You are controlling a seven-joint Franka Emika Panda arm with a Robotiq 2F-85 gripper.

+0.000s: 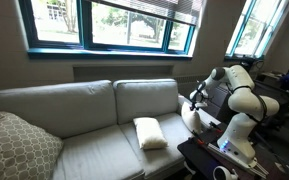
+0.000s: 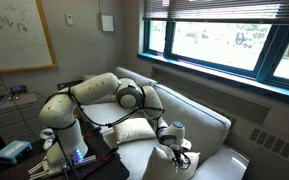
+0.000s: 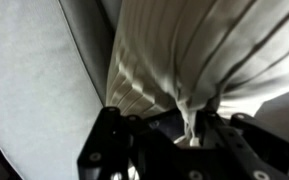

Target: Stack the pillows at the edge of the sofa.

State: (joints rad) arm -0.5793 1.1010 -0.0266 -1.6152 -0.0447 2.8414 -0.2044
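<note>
Next, I release the pinched white pillow, now at the sofa's padded arm, on the seat [image 1: 174,119] between the other white pillow and the padded arm.
The light grey sofa [image 1: 84,105] shows in both exterior views [image 2: 212,128]. One white pillow [image 1: 150,133] lies flat on the right seat cushion. The other white pillow [image 1: 191,119] is at the sofa's right end by the padded arm, and it also shows in an exterior view [image 2: 134,131]. My gripper [image 1: 196,99] hangs just over it, pointing down [image 2: 177,156]. In the wrist view the gripper [image 3: 189,125] is shut on a pinched fold of that pillow's wrinkled white fabric [image 3: 174,50].
A larger patterned grey-beige cushion [image 1: 19,145] leans at the sofa's left end. The robot base [image 1: 239,125] stands on a dark table [image 1: 209,155] by the sofa's right arm. Windows [image 1: 114,25] run behind the sofa.
</note>
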